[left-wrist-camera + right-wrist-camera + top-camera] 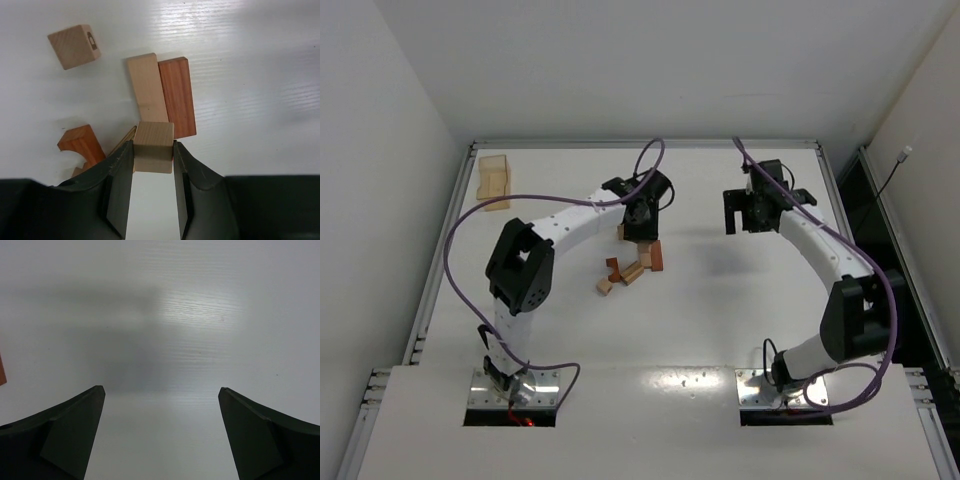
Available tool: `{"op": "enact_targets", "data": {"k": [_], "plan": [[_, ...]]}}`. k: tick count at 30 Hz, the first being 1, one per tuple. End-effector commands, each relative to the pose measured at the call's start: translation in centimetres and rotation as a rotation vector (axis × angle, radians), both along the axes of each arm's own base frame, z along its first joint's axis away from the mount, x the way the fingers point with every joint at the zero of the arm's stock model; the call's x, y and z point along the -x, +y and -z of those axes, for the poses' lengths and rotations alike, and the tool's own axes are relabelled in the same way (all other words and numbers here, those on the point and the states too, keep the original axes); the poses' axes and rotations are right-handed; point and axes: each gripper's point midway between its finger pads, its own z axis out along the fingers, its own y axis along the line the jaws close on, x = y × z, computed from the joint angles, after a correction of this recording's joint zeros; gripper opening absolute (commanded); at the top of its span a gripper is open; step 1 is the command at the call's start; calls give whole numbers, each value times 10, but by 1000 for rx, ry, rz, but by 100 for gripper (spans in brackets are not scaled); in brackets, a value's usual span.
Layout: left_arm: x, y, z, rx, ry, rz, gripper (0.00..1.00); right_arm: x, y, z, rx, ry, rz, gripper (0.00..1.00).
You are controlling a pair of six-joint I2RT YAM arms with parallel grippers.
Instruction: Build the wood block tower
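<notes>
Next, my left gripper sets the light tan cube down on the seam (649, 247) (164, 102) between the light tan bar and the reddish-brown bar.
The wood blocks lie scattered flat on the table (720, 300) in a small cluster (630, 265) at mid-left. In the left wrist view a light tan bar (146, 87) and a reddish-brown bar (176, 95) lie side by side, touching. A tan cube (74, 46) sits apart at the upper left, and a reddish arch block (80, 145) lies at the left. My left gripper (153, 150) is shut on a light tan cube (154, 142), just above the bars' near ends. My right gripper (161, 392) hangs open over bare table, to the right of the cluster (755, 212).
An open light wooden box (494, 178) stands at the far left corner. Raised rails edge the table on the left and right. A sliver of a reddish block (1, 371) shows at the left edge of the right wrist view.
</notes>
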Motion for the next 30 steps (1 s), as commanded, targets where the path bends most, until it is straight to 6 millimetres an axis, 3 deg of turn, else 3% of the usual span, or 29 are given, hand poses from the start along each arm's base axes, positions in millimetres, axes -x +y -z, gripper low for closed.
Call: {"op": "enact_targets", "data": {"k": [1,8,14,30], "plan": [[-10,-16,-6,35,-27,-15,0,-17,-20,-22,-18,-90,130,96],[-11,-17,15,6,6,-15,0,-15,-25,-19,-83,-81,141,99],[-19,-24,12,15,-4,-15,0,-15,-22,-15,-111,-66,129,99],[-31,-19,25,-47,-12,-71,0,-15,-19,-6,-143,-43,125,99]]}}
